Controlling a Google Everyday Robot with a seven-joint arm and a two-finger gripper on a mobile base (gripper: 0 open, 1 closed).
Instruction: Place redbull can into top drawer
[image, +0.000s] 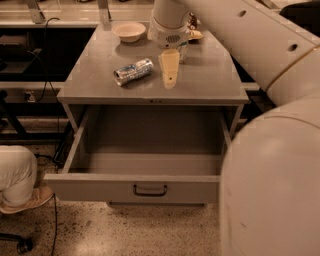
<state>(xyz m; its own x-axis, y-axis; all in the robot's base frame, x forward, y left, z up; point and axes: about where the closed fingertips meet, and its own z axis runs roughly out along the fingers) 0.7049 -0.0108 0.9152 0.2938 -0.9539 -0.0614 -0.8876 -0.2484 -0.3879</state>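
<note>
Next, my gripper needs to go to the middle of the redbull can (136, 71) lying on the grey cabinet top and close there.
The redbull can (133, 71) lies on its side on the grey cabinet top (100, 80), left of centre. My gripper (169, 70) hangs down over the cabinet top just right of the can, a short gap away, and holds nothing. The top drawer (135, 187) is pulled wide open below, with a dark bar handle (150, 190) at the centre of its front panel. The drawer's inside looks empty.
A pale bowl (129, 31) stands at the back of the cabinet top. A small object (193, 31) is partly hidden behind my wrist. My arm (270, 165) fills the right foreground. A person's leg and shoe (17, 182) are at the lower left by a chair wheel (22, 245).
</note>
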